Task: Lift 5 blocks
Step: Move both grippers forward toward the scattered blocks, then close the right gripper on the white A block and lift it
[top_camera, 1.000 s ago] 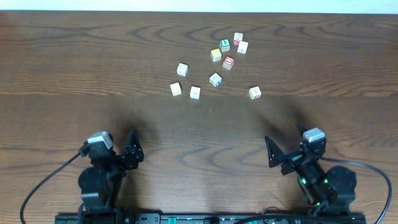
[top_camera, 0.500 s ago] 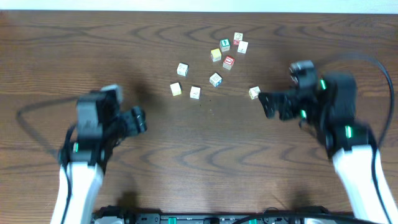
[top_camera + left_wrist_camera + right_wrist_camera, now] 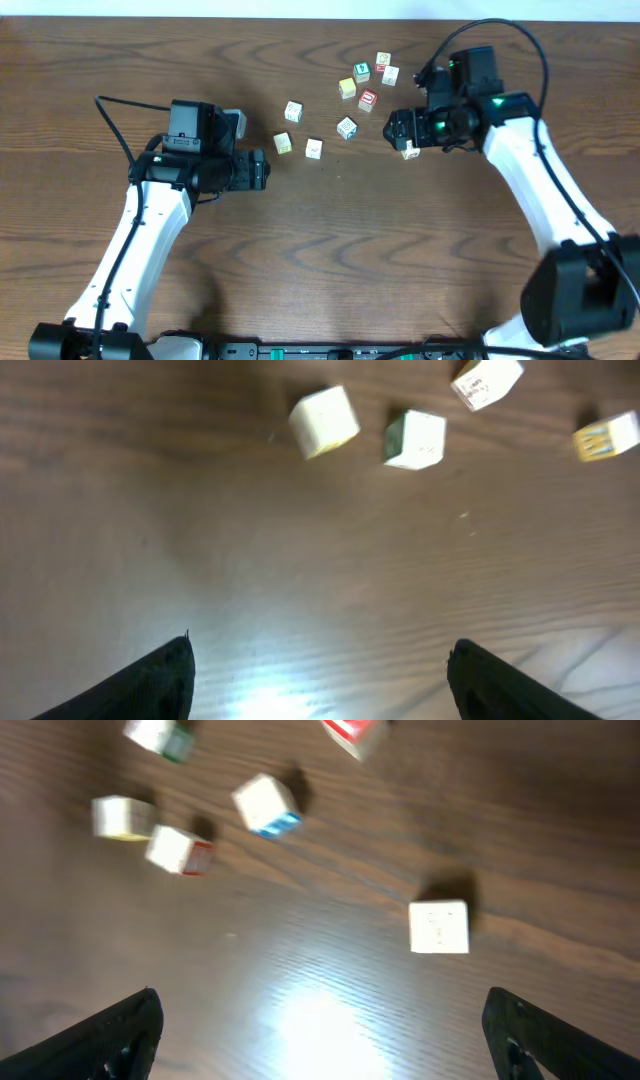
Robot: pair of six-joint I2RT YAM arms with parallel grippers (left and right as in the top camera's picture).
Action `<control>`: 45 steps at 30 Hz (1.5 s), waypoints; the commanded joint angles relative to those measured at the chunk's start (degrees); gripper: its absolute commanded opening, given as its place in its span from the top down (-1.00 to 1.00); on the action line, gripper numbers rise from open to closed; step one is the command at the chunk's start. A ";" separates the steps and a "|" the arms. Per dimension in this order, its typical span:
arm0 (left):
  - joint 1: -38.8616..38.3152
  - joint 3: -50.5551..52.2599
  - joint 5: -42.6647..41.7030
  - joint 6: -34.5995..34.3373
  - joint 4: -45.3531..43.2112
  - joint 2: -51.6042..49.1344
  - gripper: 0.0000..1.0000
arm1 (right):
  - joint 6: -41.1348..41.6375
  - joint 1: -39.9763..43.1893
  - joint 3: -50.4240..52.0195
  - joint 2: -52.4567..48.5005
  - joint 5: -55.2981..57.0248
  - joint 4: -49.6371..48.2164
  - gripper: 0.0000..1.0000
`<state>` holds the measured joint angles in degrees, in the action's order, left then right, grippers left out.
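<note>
Next, my right gripper closes on the sides of the lone pale block [image 3: 411, 151] [image 3: 439, 927] that it partly covers, away from the cluster.
Several small pale-wood blocks [image 3: 314, 148] lie scattered on the far middle of the brown table, one with a red face [image 3: 368, 99]. My left gripper [image 3: 264, 168] hovers open just left of the nearest pair. In the left wrist view the left gripper [image 3: 322, 650] holds nothing, and blocks [image 3: 414, 438] lie ahead of it. My right gripper [image 3: 392, 128] is open beside the rightmost block [image 3: 409, 151], partly covering it. In the right wrist view the right gripper [image 3: 322, 1005] is empty, with one pale block [image 3: 439, 927] ahead to the right and a blue-marked one [image 3: 267, 803] farther off.
A green-faced cube [image 3: 361, 72] and a yellow-faced cube [image 3: 347, 88] sit among the far blocks. The table's far edge [image 3: 320, 20] runs just behind the cluster. Cables trail from both arms.
Both arms have moved from the near edge of the table and reached out toward the block cluster, the left from the left, the right from the right. Jaws stayed open.
</note>
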<state>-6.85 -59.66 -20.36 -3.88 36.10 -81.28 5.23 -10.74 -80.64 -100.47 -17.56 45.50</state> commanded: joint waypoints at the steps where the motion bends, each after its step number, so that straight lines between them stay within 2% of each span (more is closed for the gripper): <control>1: -0.11 -1.38 1.07 0.20 -1.60 -0.09 -0.63 | 1.25 -0.35 -0.68 -2.60 7.08 0.13 -0.98; 5: -0.26 -1.38 8.87 -6.47 -2.60 -0.50 -0.63 | -2.29 -0.42 -0.68 -5.95 7.30 0.63 -0.98; 12: -0.33 -1.38 9.11 -8.96 -3.89 -3.50 -0.63 | -4.63 -0.46 -0.68 -10.56 9.68 -0.87 -0.98; 20: -1.66 -1.38 9.09 -10.34 -5.84 -10.08 -0.63 | -8.79 -0.68 -0.68 -14.95 9.81 -1.97 -0.76; 23: -2.75 -1.38 9.09 -10.47 -7.10 -11.30 -0.63 | -9.22 -0.98 -0.68 -15.06 9.81 -3.02 -0.59; 28: -4.55 -1.38 9.14 -10.45 -8.37 -11.65 -0.63 | -10.54 -1.49 -0.68 -15.06 9.57 -4.26 -0.43; 33: -5.14 -1.38 9.51 -10.45 -8.59 -11.65 -0.63 | -11.30 -2.03 -0.68 -15.06 9.60 -4.44 -0.41; 39: -5.14 -1.33 9.51 -10.43 -8.59 -11.65 -0.63 | -11.02 -2.67 -0.61 -15.06 9.57 -4.90 -0.18; 45: -5.11 -1.33 9.55 -10.38 -8.59 -11.65 -0.63 | -9.97 -3.26 -0.42 -15.06 9.77 -6.36 -0.16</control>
<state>-11.90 -59.68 -11.64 -13.74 27.55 -92.64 -5.41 -13.37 -80.64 -115.42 -7.88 39.57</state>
